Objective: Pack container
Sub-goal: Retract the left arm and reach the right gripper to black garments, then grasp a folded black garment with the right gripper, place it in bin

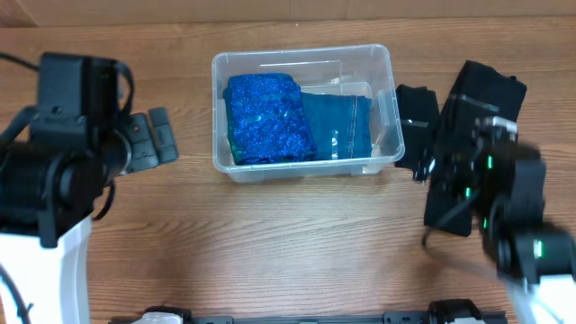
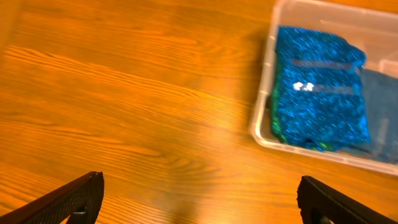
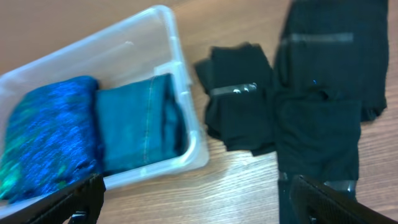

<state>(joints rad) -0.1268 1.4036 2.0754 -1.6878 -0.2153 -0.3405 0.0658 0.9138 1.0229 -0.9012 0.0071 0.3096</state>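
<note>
Next, my right gripper closes on the front black garment's outer edge [image 1: 469,209] [image 3: 354,146], which is the long side that faces away from the clear container.
The clear container [image 1: 301,51] stands at the table's middle back. It holds a folded sparkly blue cloth [image 1: 265,117] on the left and a folded teal cloth [image 1: 340,126] on the right. My left gripper [image 2: 199,202] is open and empty over bare wood, left of the container [image 2: 264,106]. My right gripper [image 3: 196,202] is open and empty, high over the black garments to the right of the container [image 3: 186,93]. A small folded black garment [image 3: 239,99] and a larger black garment [image 3: 323,93] lie right of the container.
My left arm [image 1: 63,153] fills the left side and my right arm [image 1: 504,198] the right, over part of the black garments [image 1: 477,99]. Wood table [image 1: 288,243] lies in front of the container.
</note>
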